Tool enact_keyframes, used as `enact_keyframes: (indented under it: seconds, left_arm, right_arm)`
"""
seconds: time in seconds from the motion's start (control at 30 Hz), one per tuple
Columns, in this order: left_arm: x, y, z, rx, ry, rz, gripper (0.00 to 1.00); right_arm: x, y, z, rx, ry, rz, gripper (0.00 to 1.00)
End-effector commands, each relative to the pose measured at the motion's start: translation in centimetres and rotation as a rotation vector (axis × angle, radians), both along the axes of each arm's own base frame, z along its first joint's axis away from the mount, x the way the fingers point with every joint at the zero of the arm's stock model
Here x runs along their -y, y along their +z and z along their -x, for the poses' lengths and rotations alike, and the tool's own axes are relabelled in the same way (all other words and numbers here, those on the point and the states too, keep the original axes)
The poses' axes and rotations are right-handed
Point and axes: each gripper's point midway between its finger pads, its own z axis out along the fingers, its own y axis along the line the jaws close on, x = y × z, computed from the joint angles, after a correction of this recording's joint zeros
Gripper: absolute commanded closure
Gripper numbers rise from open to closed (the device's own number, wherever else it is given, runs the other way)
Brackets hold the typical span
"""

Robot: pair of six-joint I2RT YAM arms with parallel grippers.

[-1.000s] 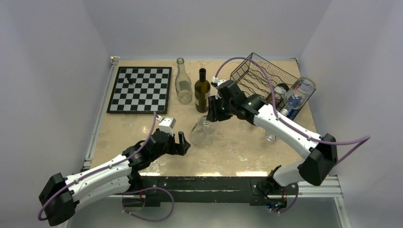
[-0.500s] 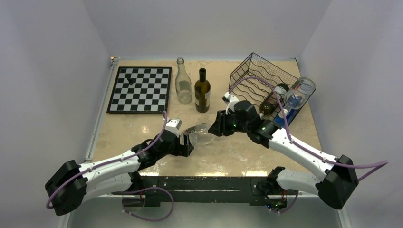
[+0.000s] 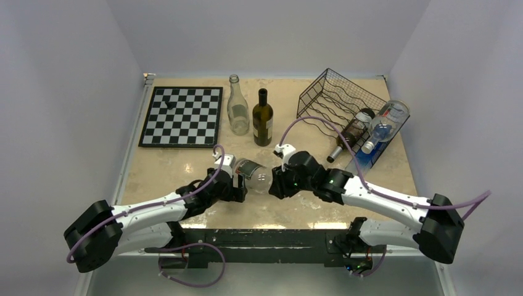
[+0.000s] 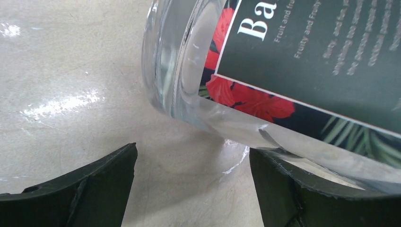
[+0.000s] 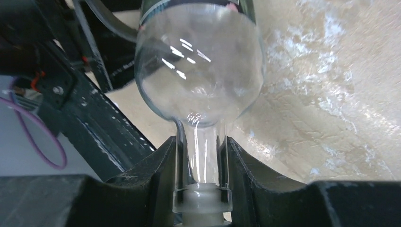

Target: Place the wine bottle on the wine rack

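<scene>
My right gripper needs to set the clear wine bottle down on the table (image 3: 252,163), just in front of the dark green bottle.
A clear wine bottle (image 3: 253,175) with a dark flowered label lies nearly level just above the table, near the front, base toward the left arm. My right gripper (image 3: 276,183) is shut on its neck; in the right wrist view the neck (image 5: 201,158) sits clamped between both fingers. My left gripper (image 3: 240,185) is open at the bottle's base. In the left wrist view the bottle (image 4: 302,71) lies above the gripper (image 4: 193,189), resting over the right finger (image 4: 302,194). The black wire wine rack (image 3: 333,98) stands at the back right.
The rack's right end holds a dark bottle (image 3: 351,131) and a clear bottle (image 3: 387,120). An upright clear bottle (image 3: 237,114) and a dark green bottle (image 3: 263,118) stand at the back middle. A chessboard (image 3: 182,116) with one piece lies at the back left.
My right gripper has carried the clear bottle from the table's middle toward the near edge and tipped it flatter. My left gripper has moved down, in under the bottle's base.
</scene>
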Motion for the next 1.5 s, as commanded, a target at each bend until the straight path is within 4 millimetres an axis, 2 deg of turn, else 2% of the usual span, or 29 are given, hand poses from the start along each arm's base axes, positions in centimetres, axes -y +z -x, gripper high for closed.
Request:
enact_keyframes:
  seconds: [0.0, 0.1, 0.23, 0.6, 0.7, 0.77, 0.83, 1.1, 1.3, 1.47]
  left_arm:
    - [1.0, 3.9, -3.1, 0.132, 0.063, 0.052, 0.08]
    - [0.9, 4.3, -3.2, 0.133, 0.069, 0.043, 0.08]
    - [-0.1, 4.7, -2.3, 0.101, 0.080, 0.027, 0.08]
    - [-2.3, 7.4, -1.0, 0.155, 0.109, 0.083, 0.07]
    - [-2.6, 8.2, -1.0, 0.174, 0.110, 0.089, 0.07]
    - [-2.9, 8.8, -1.0, 0.188, 0.110, 0.088, 0.07]
    - [-3.1, 9.1, -0.9, 0.198, 0.111, 0.087, 0.07]
    - [-3.6, 9.4, -0.8, 0.209, 0.120, 0.092, 0.07]
    - [-3.6, 9.4, -0.7, 0.208, 0.121, 0.091, 0.06]
    - [-3.6, 9.4, -0.7, 0.209, 0.116, 0.095, 0.06]
  right_arm:
    - [1.4, -4.4, 1.3, -0.032, 0.007, 0.184, 1.00]
    - [1.3, -6.0, 1.0, -0.021, -0.012, 0.240, 1.00]
    - [1.5, -8.7, 0.8, -0.004, -0.036, 0.282, 1.00]
    - [0.4, -9.4, -0.7, 0.109, -0.080, 0.330, 0.99]
    - [0.3, -9.8, -1.2, 0.117, -0.114, 0.343, 0.83]
    - [0.1, -10.1, -1.4, 0.116, -0.119, 0.344, 0.77]
    - [0.0, -10.3, -1.5, 0.115, -0.125, 0.346, 0.64]
    - [0.1, -10.3, -2.3, 0.122, -0.170, 0.387, 0.40]
    - [-0.4, -9.7, -3.4, 0.151, -0.179, 0.449, 0.40]
    - [-0.8, -10.5, -3.9, 0.136, -0.192, 0.507, 0.58]
